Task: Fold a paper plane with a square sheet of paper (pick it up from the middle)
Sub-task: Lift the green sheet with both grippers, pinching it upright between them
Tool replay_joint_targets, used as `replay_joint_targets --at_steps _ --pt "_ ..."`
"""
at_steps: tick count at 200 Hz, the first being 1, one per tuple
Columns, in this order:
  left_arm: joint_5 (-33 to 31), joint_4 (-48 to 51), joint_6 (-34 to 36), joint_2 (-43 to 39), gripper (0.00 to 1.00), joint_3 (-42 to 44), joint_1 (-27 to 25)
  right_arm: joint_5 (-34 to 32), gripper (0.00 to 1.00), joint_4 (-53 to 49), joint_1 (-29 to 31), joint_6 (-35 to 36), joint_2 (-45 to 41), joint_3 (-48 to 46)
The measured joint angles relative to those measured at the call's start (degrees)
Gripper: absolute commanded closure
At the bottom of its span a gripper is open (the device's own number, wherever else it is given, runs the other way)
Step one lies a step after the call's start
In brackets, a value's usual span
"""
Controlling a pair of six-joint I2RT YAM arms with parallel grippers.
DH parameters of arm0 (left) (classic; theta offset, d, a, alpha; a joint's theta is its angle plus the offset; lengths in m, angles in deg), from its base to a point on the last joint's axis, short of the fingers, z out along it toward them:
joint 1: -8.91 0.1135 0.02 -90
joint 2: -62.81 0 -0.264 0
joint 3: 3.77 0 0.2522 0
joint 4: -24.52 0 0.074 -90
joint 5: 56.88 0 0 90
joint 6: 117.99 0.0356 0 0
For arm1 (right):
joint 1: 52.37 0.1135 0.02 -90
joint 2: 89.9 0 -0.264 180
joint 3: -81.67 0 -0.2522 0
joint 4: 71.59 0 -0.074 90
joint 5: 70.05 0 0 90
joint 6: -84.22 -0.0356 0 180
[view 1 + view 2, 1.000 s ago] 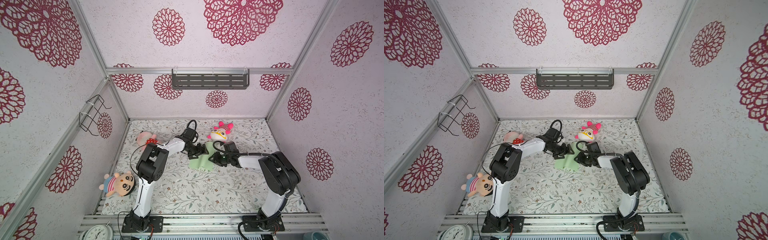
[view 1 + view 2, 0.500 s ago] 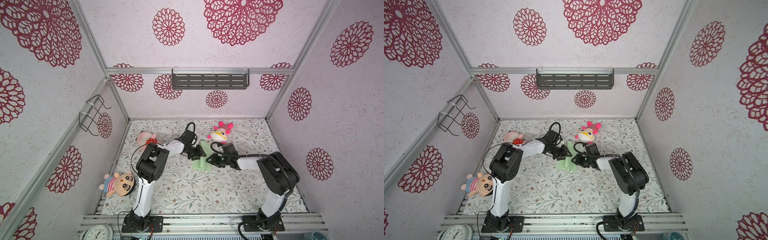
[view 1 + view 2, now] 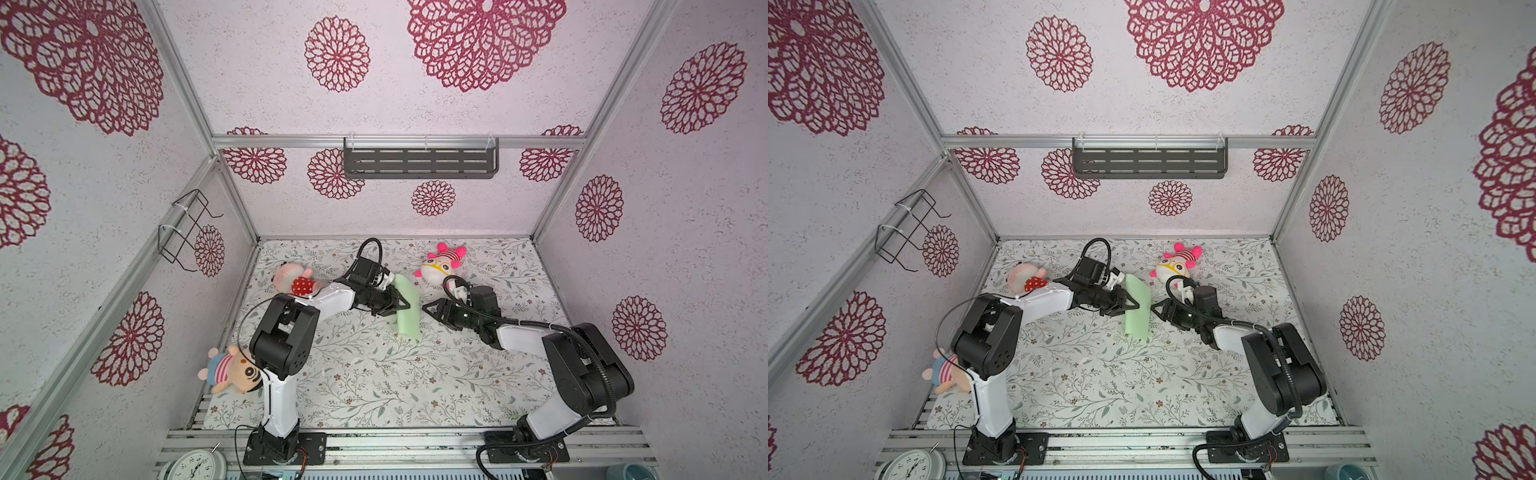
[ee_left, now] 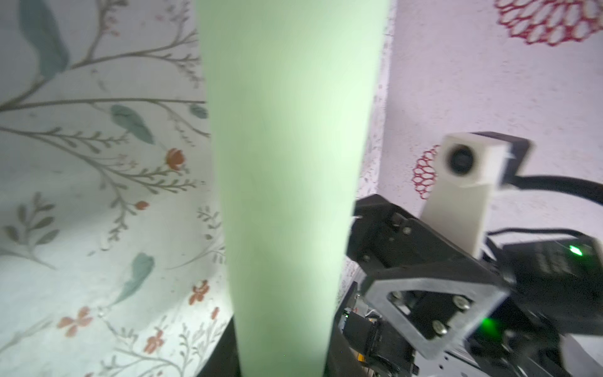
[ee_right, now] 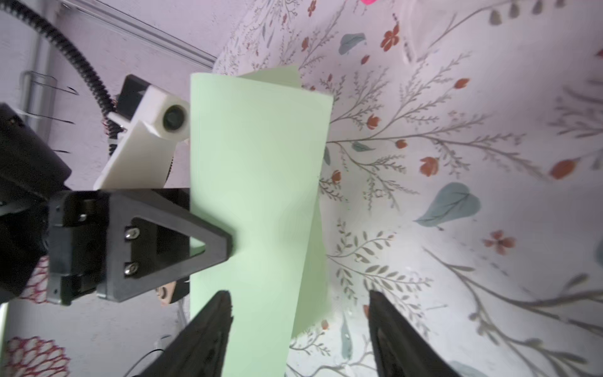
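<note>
The folded sheet is held by my left gripper alone and its layers spread apart, so next my right gripper comes in and pinches the free edge (image 3: 417, 310) opposite.
The square sheet of paper (image 3: 406, 309) (image 3: 1137, 309) is pale mint green, folded into a narrow strip and standing on edge over the floral cloth. My left gripper (image 3: 400, 306) (image 3: 1130, 306) is shut on its middle from the left. In the left wrist view the sheet (image 4: 287, 163) rises from between the dark jaws of that gripper (image 4: 280, 357). My right gripper (image 3: 431, 315) (image 3: 1162, 315) is open just right of the paper. In the right wrist view its spread gripper (image 5: 298, 297) faces the sheet (image 5: 257, 179), with nothing pinched.
A pink plush with a red dress (image 3: 293, 280) lies behind the left arm. A yellow-faced pink plush (image 3: 440, 266) sits behind the right gripper. A boy doll (image 3: 232, 370) lies at the front left. A clock (image 3: 195, 467) rests on the front rail.
The left gripper has closed on the paper. The right gripper has opened, let go of it and drawn back to the right. The sheet now stands more upright and narrower.
</note>
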Motion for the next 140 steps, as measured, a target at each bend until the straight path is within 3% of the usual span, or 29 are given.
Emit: replay_joint_targets --at_steps 24,79,140 --pt "2.3 -2.7 -0.1 -3.1 0.7 1.7 0.0 3.7 0.21 4.9 0.0 -2.5 1.4 -0.1" --pt "2.9 -3.5 -0.9 -1.7 0.7 2.9 0.0 10.5 0.31 17.7 0.0 -10.9 6.8 -0.9" --pt "2.4 -1.1 -0.3 -0.6 0.71 2.9 0.0 10.4 0.32 18.7 0.0 -11.7 6.8 -2.1"
